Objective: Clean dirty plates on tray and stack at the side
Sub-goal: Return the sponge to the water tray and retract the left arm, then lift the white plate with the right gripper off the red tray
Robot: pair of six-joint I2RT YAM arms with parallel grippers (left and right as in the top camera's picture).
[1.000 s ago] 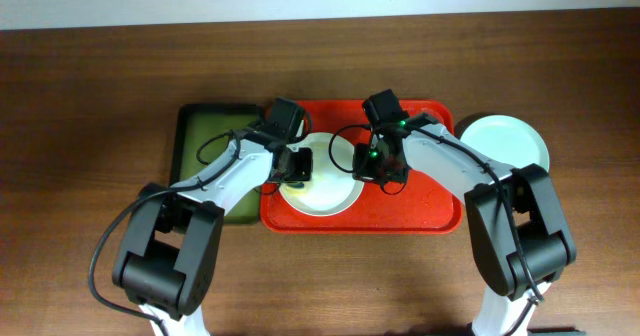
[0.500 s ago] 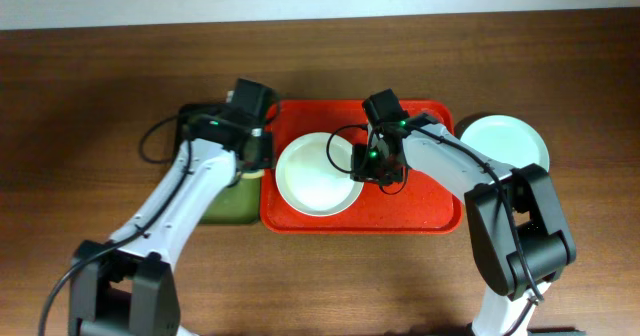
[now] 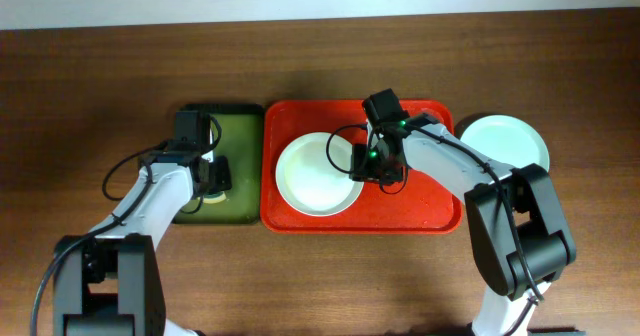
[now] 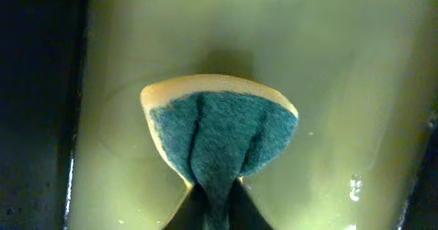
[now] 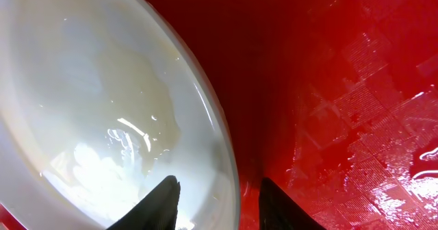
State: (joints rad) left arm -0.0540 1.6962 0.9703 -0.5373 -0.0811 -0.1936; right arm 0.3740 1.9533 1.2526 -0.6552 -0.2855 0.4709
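Observation:
The white plate has liquid pooled in it, so my right gripper should grip the plate's rim (image 5: 229,172) and tip it over the dark green tray before stacking it.
A white plate (image 3: 315,174) lies in the left half of the red tray (image 3: 425,201); its inside looks wet and glossy in the right wrist view (image 5: 102,100). My right gripper (image 3: 375,166) is open, its fingers (image 5: 217,202) straddling the plate's right rim, one over the plate and one over the tray floor (image 5: 342,86). My left gripper (image 3: 210,173) is shut on a folded blue-green and yellow sponge (image 4: 219,137) and holds it over the dark green tray (image 4: 342,66). Another pale plate (image 3: 505,143) sits on the table right of the red tray.
The dark green tray (image 3: 235,141) lies against the red tray's left side. The red tray floor is wet with droplets. Bare wooden table (image 3: 100,86) surrounds both trays.
My left arm has carried the sponge left, from the white plate's left edge to above the dark green tray. The right gripper and the plate have not moved.

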